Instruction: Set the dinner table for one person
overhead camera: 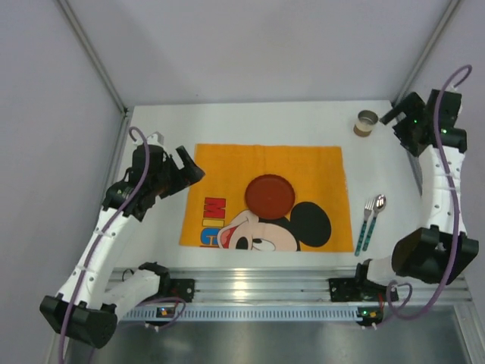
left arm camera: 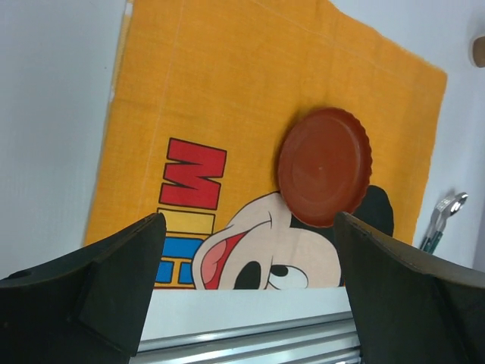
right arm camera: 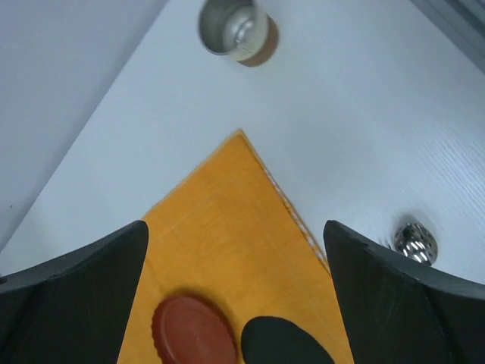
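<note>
I should next move my right gripper to the metal cup's rim (overhead camera: 377,118) (right arm camera: 254,7) on its own side and close it there, with one finger inside the cup.
The white dinner table (overhead camera: 242,125) carries an orange Mickey Mouse placemat (overhead camera: 227,171) with a red-brown scalloped plate (overhead camera: 270,195) on its middle. A fork and spoon (overhead camera: 370,220) with teal handles lie side by side on the bare table right of the placemat. A small metal cup (overhead camera: 367,123) stands at the back right. My left gripper (overhead camera: 189,168) is open and empty above the placemat's left edge. My right gripper (overhead camera: 394,117) is open and empty, raised next to the cup. The left wrist view shows the plate (left arm camera: 324,167), and the right wrist view shows the cup (right arm camera: 235,29).
The ribbed aluminium rail (overhead camera: 258,284) runs along the near edge, with both arm bases on it. Grey walls and metal frame posts close in the left, back and right sides. The spoon bowl shows in the right wrist view (right arm camera: 415,243).
</note>
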Controlling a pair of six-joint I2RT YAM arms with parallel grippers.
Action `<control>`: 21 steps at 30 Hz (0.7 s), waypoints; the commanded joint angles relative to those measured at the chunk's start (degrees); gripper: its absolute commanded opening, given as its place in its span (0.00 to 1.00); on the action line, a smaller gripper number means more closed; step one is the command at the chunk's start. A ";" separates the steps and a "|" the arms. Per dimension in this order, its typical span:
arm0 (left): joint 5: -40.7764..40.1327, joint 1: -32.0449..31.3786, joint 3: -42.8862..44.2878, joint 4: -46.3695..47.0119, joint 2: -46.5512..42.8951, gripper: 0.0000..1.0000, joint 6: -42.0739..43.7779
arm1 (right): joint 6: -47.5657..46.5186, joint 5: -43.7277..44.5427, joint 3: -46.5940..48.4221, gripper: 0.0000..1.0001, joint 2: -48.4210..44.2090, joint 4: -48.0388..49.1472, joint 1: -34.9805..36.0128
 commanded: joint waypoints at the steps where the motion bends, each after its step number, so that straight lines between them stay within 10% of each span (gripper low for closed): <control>1: -4.22 0.23 4.43 4.44 2.27 0.97 3.43 | 4.72 -11.41 -6.71 1.00 7.02 4.00 -6.04; 21: -7.82 1.72 17.01 -6.11 20.38 0.91 6.42 | 4.09 -3.11 39.95 1.00 49.57 -3.21 -0.15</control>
